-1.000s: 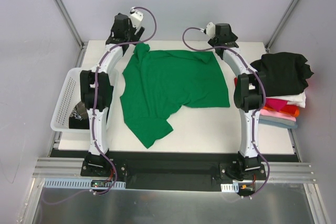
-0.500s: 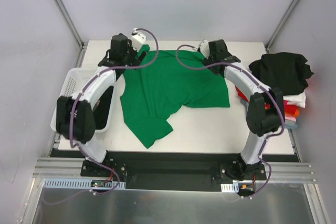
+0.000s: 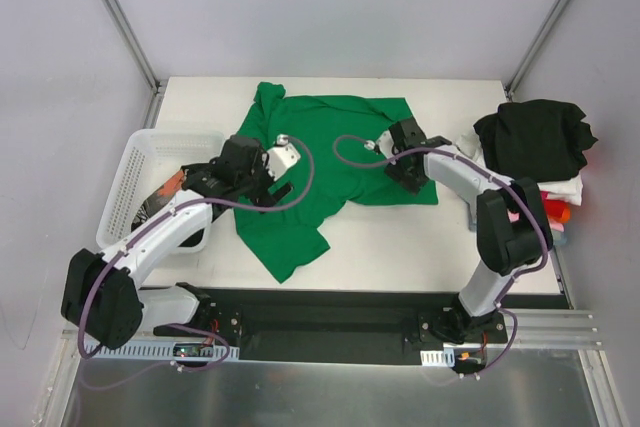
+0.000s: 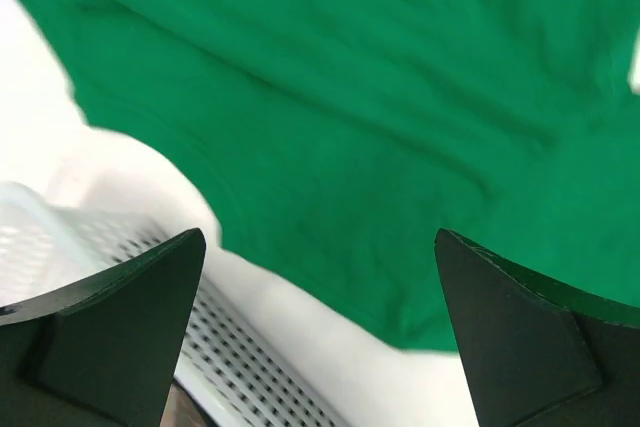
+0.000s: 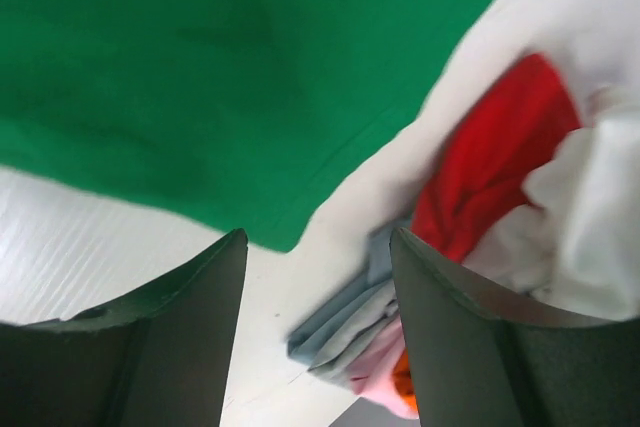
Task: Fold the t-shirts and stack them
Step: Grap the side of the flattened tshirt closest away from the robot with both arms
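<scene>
The robot's left gripper should next move to the green t-shirt's near sleeve and close on the sleeve's hem corner [image 3: 281,274] closest to the table's front edge.
A bright green t-shirt [image 3: 330,147] lies spread on the white table, its lower left part crumpled toward the front. My left gripper [image 3: 250,179] is open and empty, hovering over the shirt's left edge; its wrist view shows the green cloth [image 4: 350,97] between wide-apart fingers [image 4: 120,327]. My right gripper [image 3: 405,165] is open and empty above the shirt's right lower corner [image 5: 200,67]. A black t-shirt [image 3: 535,137] lies on top of a stack of folded shirts [image 3: 545,209] at the right edge.
A white mesh basket [image 3: 125,187] stands at the left table edge with dark printed cloth [image 3: 165,197] inside; its rim shows in the left wrist view [image 4: 250,367]. The right wrist view shows red cloth [image 5: 500,147] and blue-grey and pink folds [image 5: 350,322] of the stack.
Both arms have pulled back from the shirt's far corners toward the front. The left gripper now hangs over the shirt's left edge, the right over its right lower corner.
</scene>
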Tool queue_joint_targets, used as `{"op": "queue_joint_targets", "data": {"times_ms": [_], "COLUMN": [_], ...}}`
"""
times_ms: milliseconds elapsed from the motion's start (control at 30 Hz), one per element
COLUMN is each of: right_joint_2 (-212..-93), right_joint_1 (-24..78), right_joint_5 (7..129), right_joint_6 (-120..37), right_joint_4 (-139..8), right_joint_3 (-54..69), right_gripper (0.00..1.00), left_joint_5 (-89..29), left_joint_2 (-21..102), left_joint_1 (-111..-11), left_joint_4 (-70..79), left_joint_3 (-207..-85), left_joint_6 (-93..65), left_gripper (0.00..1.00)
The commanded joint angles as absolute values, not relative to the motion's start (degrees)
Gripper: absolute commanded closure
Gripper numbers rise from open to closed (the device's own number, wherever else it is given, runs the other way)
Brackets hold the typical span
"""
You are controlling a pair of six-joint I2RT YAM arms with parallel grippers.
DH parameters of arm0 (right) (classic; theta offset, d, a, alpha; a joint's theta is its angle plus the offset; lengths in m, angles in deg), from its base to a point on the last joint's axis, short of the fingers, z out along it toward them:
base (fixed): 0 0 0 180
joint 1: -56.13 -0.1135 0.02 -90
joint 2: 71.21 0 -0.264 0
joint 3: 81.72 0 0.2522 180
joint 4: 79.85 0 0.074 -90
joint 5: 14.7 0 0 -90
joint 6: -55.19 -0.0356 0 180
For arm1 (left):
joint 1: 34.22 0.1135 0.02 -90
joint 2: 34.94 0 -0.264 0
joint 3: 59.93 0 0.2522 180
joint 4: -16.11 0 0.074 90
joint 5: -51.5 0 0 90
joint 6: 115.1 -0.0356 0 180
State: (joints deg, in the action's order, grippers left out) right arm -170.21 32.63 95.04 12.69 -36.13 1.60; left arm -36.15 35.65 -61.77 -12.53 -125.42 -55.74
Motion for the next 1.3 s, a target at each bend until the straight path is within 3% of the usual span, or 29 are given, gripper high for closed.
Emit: {"op": "queue_joint_targets", "data": {"times_ms": [0, 300, 633, 1267], "right_joint_2": [-163.2, -161.5, -164.2, -166.3], "right_joint_1": [32.3, 31.8, 31.7, 31.7], "right_joint_5": [92.4, 93.7, 90.8, 91.3], "right_joint_6": [10.3, 11.2, 11.9, 12.7], "right_joint_4": [-34.3, -35.1, -35.9, -35.5], "right_joint_3": [-1.8, -6.2, -6.7, -5.6], "right_gripper": [0.38, 0.38, 0.39, 0.42], "left_joint_5": [-32.8, -32.6, -27.8, -26.6], "left_joint_2": [30.1, 26.3, 28.3, 40.4], "left_joint_1": [-66.7, -79.9, -83.5, -84.0], "left_joint_4": [-20.0, -26.5, -29.9, -25.4], "left_joint_3": [-121.2, -115.9, -111.6, -117.0], "left_joint_6": [-55.2, -53.4, -52.4, -50.9], "left_gripper": [0.01, 0.01, 0.01, 0.01]}}
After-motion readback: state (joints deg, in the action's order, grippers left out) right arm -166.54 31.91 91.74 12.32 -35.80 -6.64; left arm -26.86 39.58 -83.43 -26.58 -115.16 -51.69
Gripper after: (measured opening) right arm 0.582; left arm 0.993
